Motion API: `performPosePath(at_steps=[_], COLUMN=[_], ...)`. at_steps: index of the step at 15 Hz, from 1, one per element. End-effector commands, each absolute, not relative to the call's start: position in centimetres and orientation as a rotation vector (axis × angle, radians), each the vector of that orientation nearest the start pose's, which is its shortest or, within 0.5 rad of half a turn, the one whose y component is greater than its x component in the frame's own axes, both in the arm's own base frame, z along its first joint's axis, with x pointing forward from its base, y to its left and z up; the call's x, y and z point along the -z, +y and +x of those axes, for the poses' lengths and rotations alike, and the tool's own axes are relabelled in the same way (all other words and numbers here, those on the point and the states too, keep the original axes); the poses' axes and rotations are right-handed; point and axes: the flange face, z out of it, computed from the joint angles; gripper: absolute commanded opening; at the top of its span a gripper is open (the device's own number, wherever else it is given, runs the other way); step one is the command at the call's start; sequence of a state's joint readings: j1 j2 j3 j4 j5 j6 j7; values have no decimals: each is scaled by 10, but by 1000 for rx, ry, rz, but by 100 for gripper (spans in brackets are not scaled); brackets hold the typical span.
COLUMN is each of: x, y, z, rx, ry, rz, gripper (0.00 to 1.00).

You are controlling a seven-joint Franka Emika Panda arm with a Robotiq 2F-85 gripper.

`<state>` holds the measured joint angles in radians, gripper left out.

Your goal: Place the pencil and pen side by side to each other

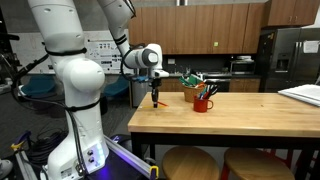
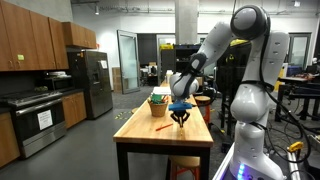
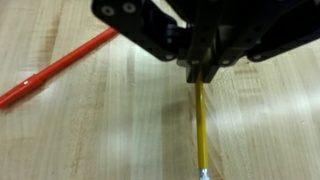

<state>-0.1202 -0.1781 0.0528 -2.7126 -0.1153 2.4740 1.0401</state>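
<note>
Next, my gripper opens and lets the yellow pencil go on the wooden table (image 1: pixel 158 109) (image 3: pixel 202 118), next to the orange-red pen.
In the wrist view my gripper (image 3: pixel 200 72) comes in from the top and is shut on one end of a yellow pencil (image 3: pixel 201 125). The pencil runs straight down the picture, close over the wooden table (image 3: pixel 90 130). An orange-red pen (image 3: pixel 60 68) lies slanted on the table, up and to the left of the pencil and apart from it. In both exterior views the gripper (image 1: pixel 155 98) (image 2: pixel 180 118) points down at the tabletop. The pen (image 2: pixel 162 127) shows as a red streak beside it.
A red cup with tools (image 1: pixel 203 100) stands on the table behind the gripper; in an exterior view it shows as a container (image 2: pixel 158 103). Paper (image 1: pixel 305 94) lies at one table end. Stools (image 1: pixel 190 162) stand under the near edge.
</note>
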Motion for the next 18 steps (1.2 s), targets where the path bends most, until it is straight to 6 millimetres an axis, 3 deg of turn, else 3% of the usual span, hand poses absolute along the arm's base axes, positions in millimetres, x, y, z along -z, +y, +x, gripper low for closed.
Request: performPosePath(at_steps=[1,9,10,18], x=[-271,-262,-263,-267], y=[-29,-32,-32,-33], z=[401,407,407,407], rx=[-26,-40,-40,-21], ry=[1593,1601,1604,1612], rz=[-2817,-2808,-2805,-2791], gripper=[2,5,28,77])
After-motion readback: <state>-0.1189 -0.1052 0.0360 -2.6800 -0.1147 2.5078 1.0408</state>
